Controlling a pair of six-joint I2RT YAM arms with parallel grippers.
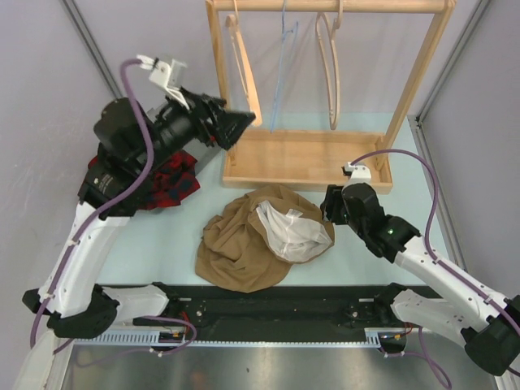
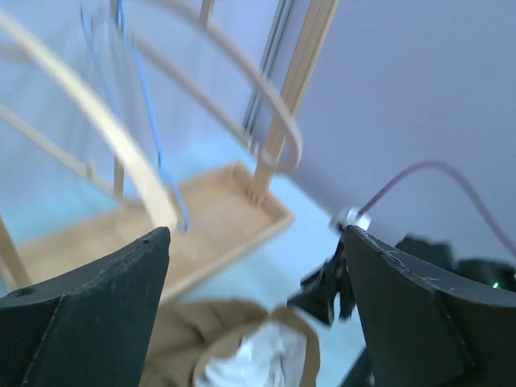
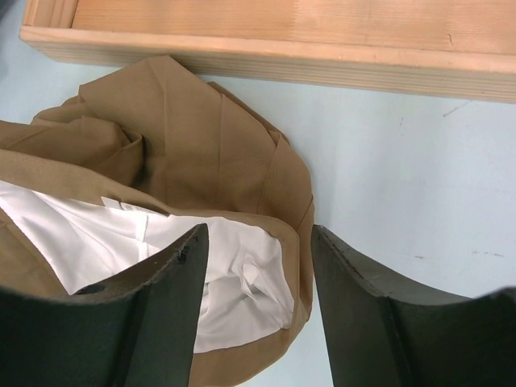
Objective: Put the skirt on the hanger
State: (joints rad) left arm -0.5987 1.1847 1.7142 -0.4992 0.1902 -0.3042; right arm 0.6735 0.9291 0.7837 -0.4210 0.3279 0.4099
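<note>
Next, my left gripper goes to the blue hanger between the wooden ones and closes on the hanger's thin side (image 1: pixel 280 65) (image 2: pixel 147 97) below its hook.
A tan skirt (image 1: pixel 244 236) with a white lining (image 1: pixel 288 230) lies crumpled on the table in front of the wooden rack. Hangers hang from the rack's rail: a wooden one (image 1: pixel 244 69) at left, a thin blue wire one (image 1: pixel 280 73), a wooden one (image 1: pixel 328 65) at right. My left gripper (image 1: pixel 244 123) is open and empty, raised near the left wooden hanger; its view shows the blue hanger (image 2: pixel 149 121) and the skirt (image 2: pixel 242 355) below. My right gripper (image 1: pixel 329 207) is open, low over the skirt's right edge (image 3: pixel 274 185), with the waistband and lining (image 3: pixel 234 282) between its fingers.
The wooden rack's base tray (image 1: pixel 305 158) stands at the back centre with an upright post (image 1: pixel 410 97) at right. A red and black plaid garment (image 1: pixel 166 183) lies at the left under the left arm. Grey walls close the sides.
</note>
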